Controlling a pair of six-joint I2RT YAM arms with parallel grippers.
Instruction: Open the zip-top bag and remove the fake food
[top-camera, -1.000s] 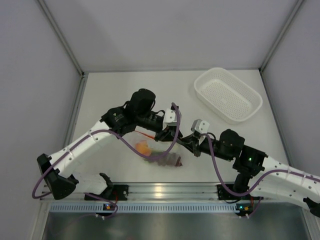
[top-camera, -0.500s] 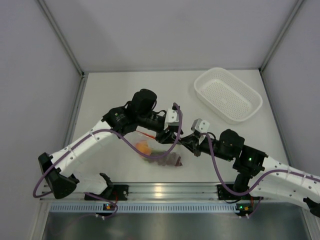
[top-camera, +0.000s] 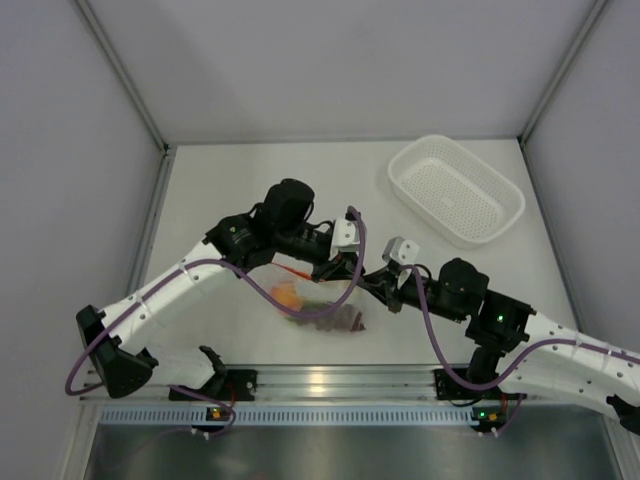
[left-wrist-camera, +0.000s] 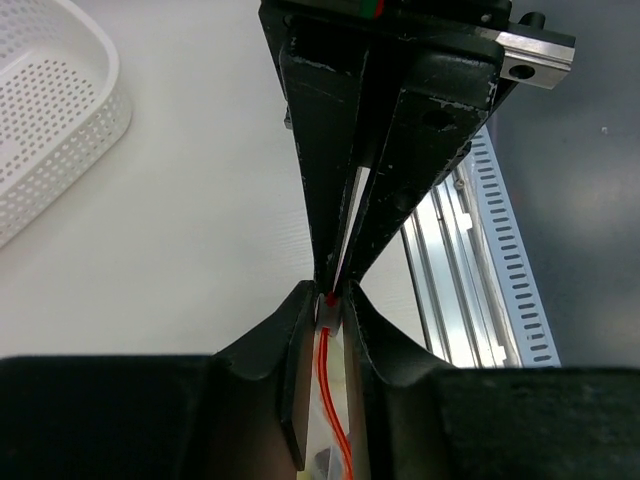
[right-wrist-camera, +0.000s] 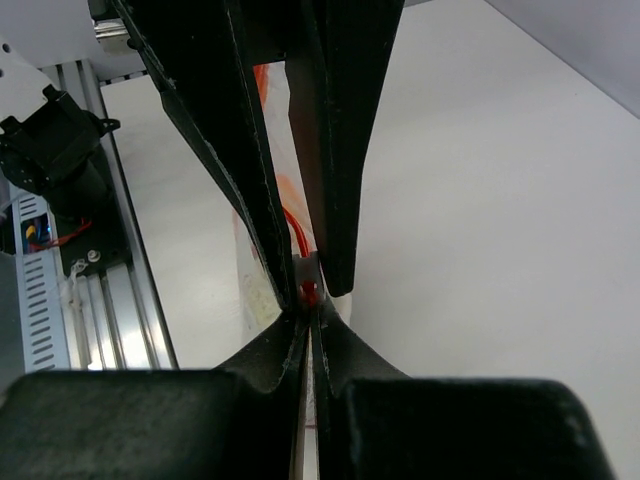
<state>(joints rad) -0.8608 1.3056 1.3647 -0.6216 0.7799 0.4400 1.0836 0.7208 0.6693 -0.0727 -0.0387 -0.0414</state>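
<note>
My two grippers are pinching the orange-red zipper at the same end, so my left gripper should stay closed and next pull the slider toward the zipper's other end (top-camera: 284, 267) to open the bag.
The clear zip-top bag (top-camera: 320, 303) hangs near the table's front middle, beneath my left gripper. Inside it show the round orange fruit (top-camera: 287, 296), the dark grape bunch (top-camera: 346, 319) and a bit of green stalk (top-camera: 318, 306). My left gripper (top-camera: 345, 270) is shut on the bag's top edge; the left wrist view shows its jaws (left-wrist-camera: 330, 310) pinching the orange-red zipper strip (left-wrist-camera: 330, 395). My right gripper (top-camera: 366, 283) meets it tip to tip. In the right wrist view, the right gripper (right-wrist-camera: 308, 320) is shut on the bag's thin edge by the zipper's end (right-wrist-camera: 309, 290).
A white perforated basket (top-camera: 455, 188) stands at the back right, also in the left wrist view (left-wrist-camera: 50, 110). The aluminium rail (top-camera: 330, 380) runs along the near edge. Grey walls close the sides and back.
Almost nothing differs. The left wrist has edged slightly to the right. The bag and the food in it hang as before.
</note>
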